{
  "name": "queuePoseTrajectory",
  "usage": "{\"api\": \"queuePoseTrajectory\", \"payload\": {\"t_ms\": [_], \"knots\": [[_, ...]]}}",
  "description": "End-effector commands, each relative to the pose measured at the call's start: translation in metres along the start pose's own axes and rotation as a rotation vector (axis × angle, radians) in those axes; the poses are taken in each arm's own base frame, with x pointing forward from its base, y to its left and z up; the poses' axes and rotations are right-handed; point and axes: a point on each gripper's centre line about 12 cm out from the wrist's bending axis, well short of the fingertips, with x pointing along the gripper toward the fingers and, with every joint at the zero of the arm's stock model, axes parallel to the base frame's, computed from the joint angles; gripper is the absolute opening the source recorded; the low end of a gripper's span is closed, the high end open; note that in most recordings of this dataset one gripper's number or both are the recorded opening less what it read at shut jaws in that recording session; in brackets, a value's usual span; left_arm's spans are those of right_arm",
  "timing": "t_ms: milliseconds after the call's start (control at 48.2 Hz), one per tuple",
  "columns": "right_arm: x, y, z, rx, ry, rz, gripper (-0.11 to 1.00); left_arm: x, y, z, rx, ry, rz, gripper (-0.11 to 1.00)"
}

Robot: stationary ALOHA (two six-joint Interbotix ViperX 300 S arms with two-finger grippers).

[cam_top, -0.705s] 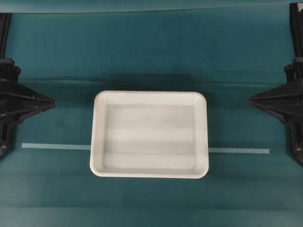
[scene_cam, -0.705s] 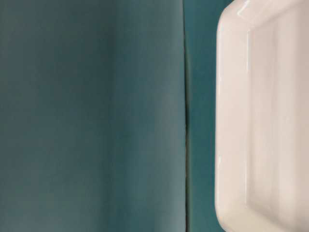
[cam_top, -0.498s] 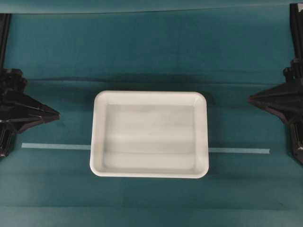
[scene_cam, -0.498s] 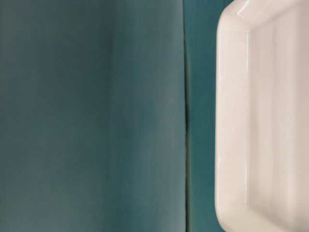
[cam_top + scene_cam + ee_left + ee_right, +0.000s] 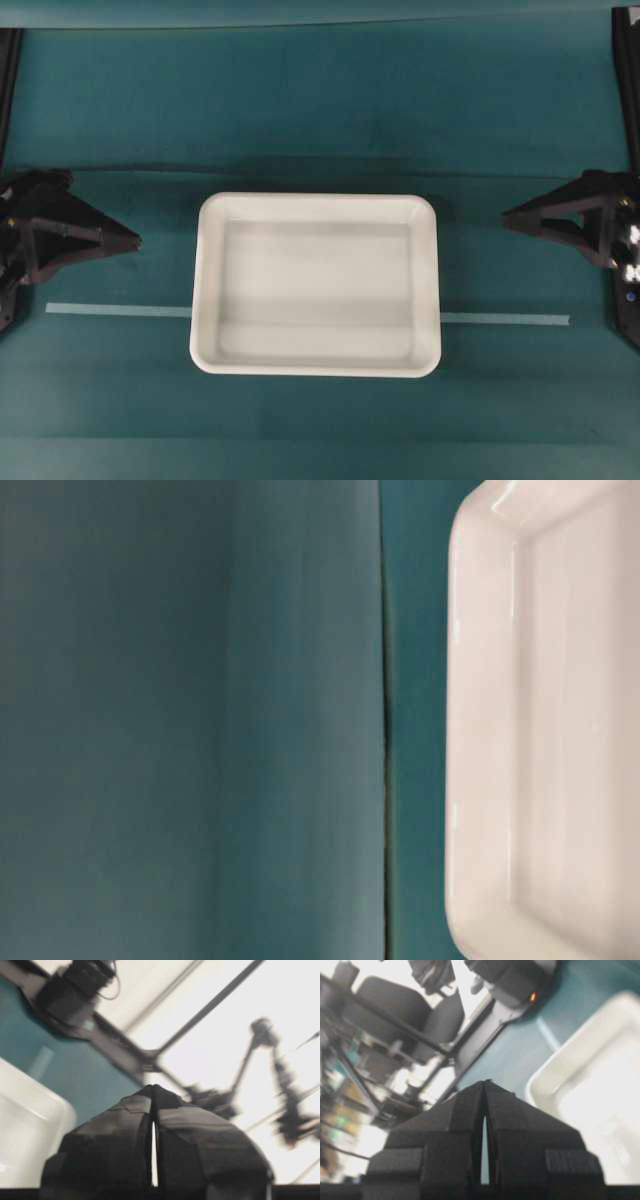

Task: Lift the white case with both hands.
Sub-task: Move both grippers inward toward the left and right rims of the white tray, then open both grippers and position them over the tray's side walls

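Next, my right gripper closes on the middle of the white case's short-side rim (image 5: 434, 272), on the short side that is facing that same gripper.
The white case (image 5: 315, 284) lies flat on the teal table in the overhead view, a shallow rectangular tray with rounded corners and nothing inside. Its left part fills the right side of the table-level view (image 5: 545, 730), and a corner shows in each wrist view (image 5: 25, 1130) (image 5: 590, 1090). My left gripper (image 5: 137, 240) is shut, its black wedge tip pointing at the case from the left, a short gap away. My right gripper (image 5: 505, 215) is shut too, pointing in from the right, also apart from the case. Neither holds anything.
A pale tape line (image 5: 118, 310) runs across the table under the case and out to both sides. A fold in the teal cloth (image 5: 320, 165) crosses behind the case. The arm bases (image 5: 8, 60) stand at the left and right sides, in line with the tape.
Both grippers have swung and moved inward toward the case: the left tip further right and lower, the right tip further left. The case has not moved.
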Motion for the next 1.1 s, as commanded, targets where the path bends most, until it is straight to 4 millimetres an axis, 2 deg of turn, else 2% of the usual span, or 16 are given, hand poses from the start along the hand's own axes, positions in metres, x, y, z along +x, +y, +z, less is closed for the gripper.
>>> {"api": "queuePoseTrajectory", "payload": {"t_ms": [0, 270, 415, 560, 685, 747, 809, 871, 1017, 1079], "knots": [[0.008, 0.004, 0.003, 0.077, 0.006, -0.009, 0.0, 0.006, -0.001, 0.005, -0.079, -0.012, 0.006, -0.02], [0.018, -0.009, -0.008, 0.278, 0.052, -0.084, 0.0, 0.011, 0.013, -0.007, -0.326, 0.043, 0.097, -0.02], [0.024, -0.021, -0.018, 0.318, 0.092, -0.152, 0.0, 0.012, 0.027, -0.019, -0.4, 0.095, 0.196, -0.02], [0.028, -0.031, -0.025, 0.323, 0.114, -0.196, 0.0, 0.01, 0.036, -0.02, -0.445, 0.082, 0.226, -0.02], [0.033, -0.038, -0.03, 0.333, 0.124, -0.227, 0.08, 0.008, 0.043, -0.025, -0.479, 0.089, 0.259, 0.01], [0.034, -0.04, -0.031, 0.339, 0.128, -0.239, 0.17, 0.008, 0.047, -0.028, -0.495, 0.097, 0.281, 0.05], [0.036, -0.043, -0.033, 0.343, 0.135, -0.251, 0.29, 0.009, 0.051, -0.033, -0.496, 0.116, 0.304, 0.12], [0.038, -0.044, -0.035, 0.346, 0.14, -0.262, 0.45, 0.009, 0.053, -0.039, -0.495, 0.136, 0.318, 0.24], [0.042, -0.052, -0.04, 0.345, 0.156, -0.297, 0.81, 0.011, 0.061, -0.047, -0.495, 0.159, 0.357, 0.66], [0.043, -0.058, -0.044, 0.347, 0.165, -0.324, 0.89, 0.011, 0.065, -0.05, -0.492, 0.168, 0.373, 0.83]]}}
